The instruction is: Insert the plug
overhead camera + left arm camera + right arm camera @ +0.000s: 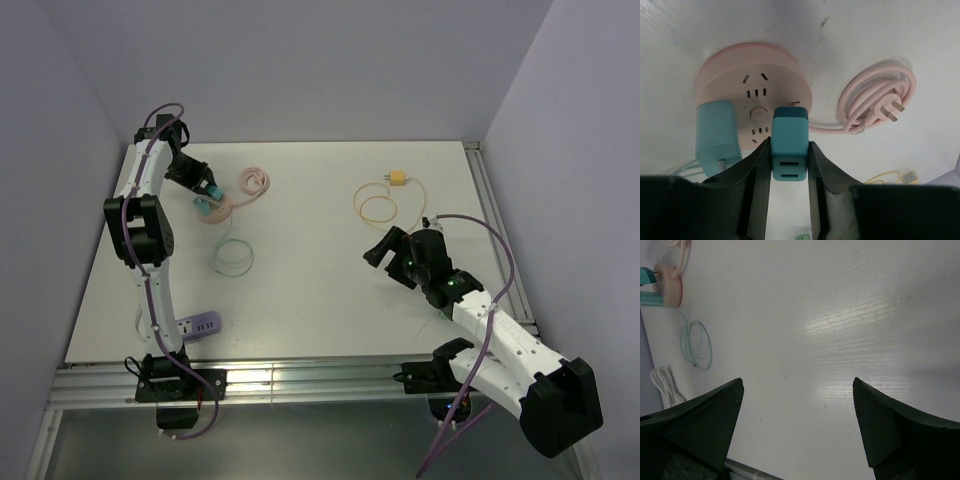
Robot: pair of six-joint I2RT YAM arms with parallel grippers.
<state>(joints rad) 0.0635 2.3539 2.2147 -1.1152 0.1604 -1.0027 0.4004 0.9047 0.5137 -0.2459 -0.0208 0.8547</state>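
Note:
Next, the left gripper releases the dark teal plug in the round pink socket hub [210, 209] [791, 108], across from the lighter teal plug.
A dark teal plug [789, 140] is held between the jaws of my left gripper [789, 145], which is shut on it. Its far end is held just off the face of the round pink socket hub [754, 85], just right of the hub's middle button, and its prongs show between plug and hub. A lighter teal plug [715, 135] stands in the hub's left side. From above, the left gripper [208, 192] hovers over the hub [218, 212] at the table's back left. My right gripper [385, 250] hangs open over bare table, nothing between its fingers [715, 415].
The hub's pink cable [880, 102] lies coiled to its right, and a teal cable loop [233, 257] lies in front of it. A yellow plug [398, 179] with its looped cable [375, 203] sits at the back right. A purple block [203, 325] lies near the left arm's base.

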